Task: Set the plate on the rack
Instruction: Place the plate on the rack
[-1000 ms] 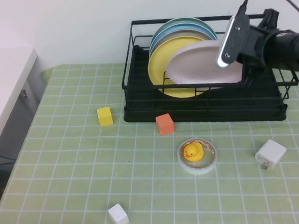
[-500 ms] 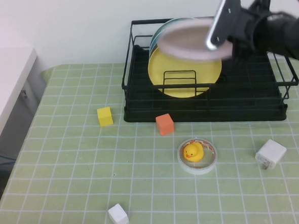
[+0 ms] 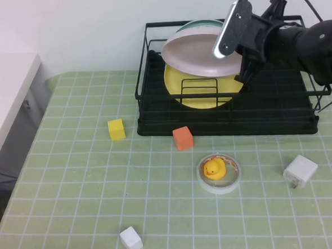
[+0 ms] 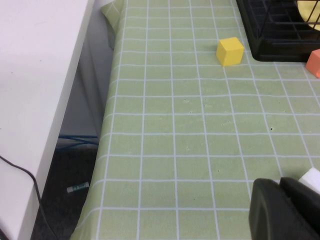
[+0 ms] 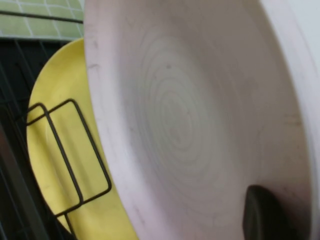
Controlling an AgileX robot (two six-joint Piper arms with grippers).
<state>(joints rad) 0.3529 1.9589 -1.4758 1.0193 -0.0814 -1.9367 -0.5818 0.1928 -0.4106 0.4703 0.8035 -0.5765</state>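
I need to use my right gripper to let go of the pink plate upright in the rack (image 3: 200, 83) (image 5: 84, 146), between the yellow plate and the front wire.
My right gripper (image 3: 239, 55) is shut on the right rim of the pale pink plate (image 3: 198, 53). It holds the plate tilted, almost flat, above the black wire rack (image 3: 278, 123), over the top of the upright yellow plate (image 3: 201, 100) and the blue and grey plates behind it. In the right wrist view the pink plate (image 5: 190, 115) fills most of the picture, one dark finger (image 5: 265, 215) lies on its inner face, and the yellow plate (image 5: 55, 150) shows at the left. My left gripper (image 4: 286, 210) is shut and empty, high over the table's left side, out of the high view.
On the green grid mat lie a yellow cube (image 3: 116, 129), an orange cube (image 3: 182, 138), a rubber duck in a tape ring (image 3: 215, 168), a white charger (image 3: 299, 171) and a white cube (image 3: 131, 240). A white table (image 3: 6, 89) stands at the left.
The right gripper lifted the pink plate from low in front of the yellow plate, moved it up and to the left, and turned it nearly flat above the rack.
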